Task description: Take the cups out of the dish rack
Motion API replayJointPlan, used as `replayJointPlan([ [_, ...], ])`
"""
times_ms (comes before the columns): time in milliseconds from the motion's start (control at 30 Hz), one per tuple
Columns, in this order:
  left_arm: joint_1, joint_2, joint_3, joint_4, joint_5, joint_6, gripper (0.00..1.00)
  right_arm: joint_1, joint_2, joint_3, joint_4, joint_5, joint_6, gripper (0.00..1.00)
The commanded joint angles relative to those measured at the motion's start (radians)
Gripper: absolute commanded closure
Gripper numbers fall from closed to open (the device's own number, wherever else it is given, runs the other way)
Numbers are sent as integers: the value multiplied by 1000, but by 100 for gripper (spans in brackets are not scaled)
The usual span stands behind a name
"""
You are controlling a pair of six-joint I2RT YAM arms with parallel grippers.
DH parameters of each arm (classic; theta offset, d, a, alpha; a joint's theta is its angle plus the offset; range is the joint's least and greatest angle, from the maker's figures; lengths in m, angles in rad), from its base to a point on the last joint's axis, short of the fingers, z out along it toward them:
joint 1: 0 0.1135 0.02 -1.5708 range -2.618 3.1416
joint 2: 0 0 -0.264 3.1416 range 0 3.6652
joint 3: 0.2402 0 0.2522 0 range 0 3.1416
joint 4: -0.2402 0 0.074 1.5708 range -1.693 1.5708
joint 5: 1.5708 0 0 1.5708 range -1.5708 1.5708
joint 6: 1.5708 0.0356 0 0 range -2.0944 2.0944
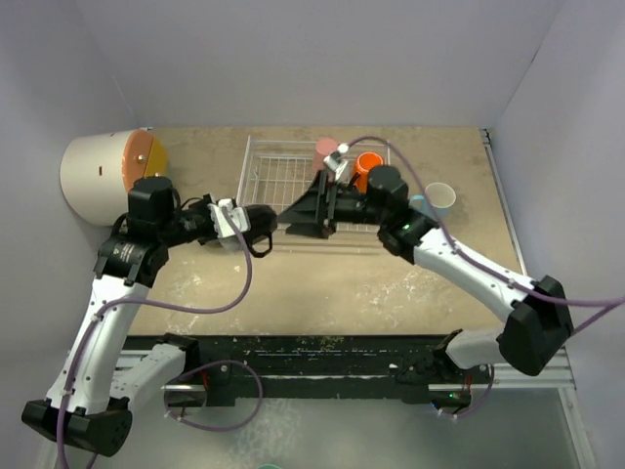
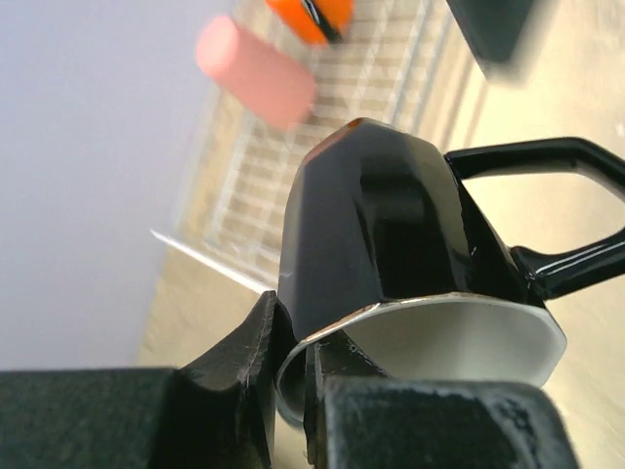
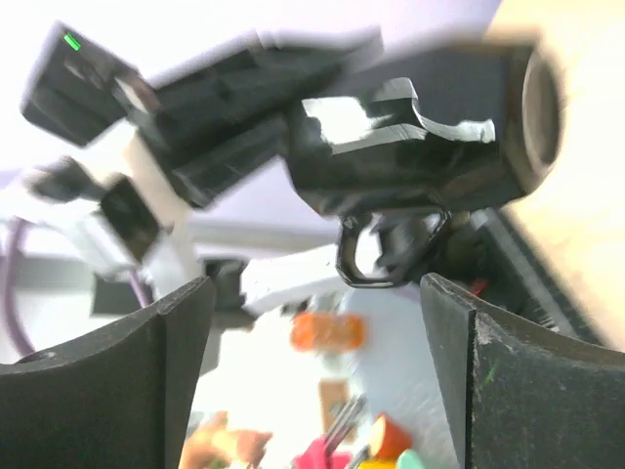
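My left gripper needs to set the black mug down and let go of it on the bare table [image 1: 205, 277], between the cream cylinder and the front edge.
My left gripper [image 1: 252, 223] is shut on the rim of the black mug [image 1: 268, 221] and holds it in the air near the front left of the white wire dish rack [image 1: 273, 176]. The left wrist view shows the mug [image 2: 391, 225] with one finger inside and one outside its rim [image 2: 293, 352]. My right gripper [image 1: 298, 215] is open and empty, facing the mug [image 3: 410, 156] from the right. The pink tumbler [image 1: 326, 147] and orange mug [image 1: 368, 164] sit at the rack's far right. The light blue mug [image 1: 439, 197] stands on the table right of the rack.
A cream cylinder with an orange-yellow face [image 1: 98, 176] lies at the far left of the table. A bluish cup edge [image 1: 418, 203] shows beside my right arm, mostly hidden. Grey walls close in the back and both sides.
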Motion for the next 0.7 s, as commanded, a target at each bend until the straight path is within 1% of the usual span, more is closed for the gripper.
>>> replayJointPlan([
  [0,6,14,20,-223,-125,68,100,-104,-101,241,-533,241,-451,7],
  [67,5,41,22,-269,-177,79,100,-109,-84,340,-763,421,-578,1],
  [167,5,105,26,-371,-245,97,100,-108,-69,408,-903,582,-642,0],
  [267,6,214,7,-461,-344,117,100,-109,-59,442,-969,741,-679,0],
  [300,7,249,-3,-485,-391,117,100,-109,-51,453,-990,782,-686,0],
  [367,20,314,-22,-509,-436,120,100,-111,-27,478,-1028,849,-694,0],
  [467,58,377,-40,-475,-484,133,100,-114,10,504,-1065,951,-688,0],
  [567,94,460,-30,-432,-539,138,100,-132,52,516,-1085,986,-691,0],
  [667,125,545,-4,-422,-559,133,100,-139,98,543,-1112,1017,-675,0],
])
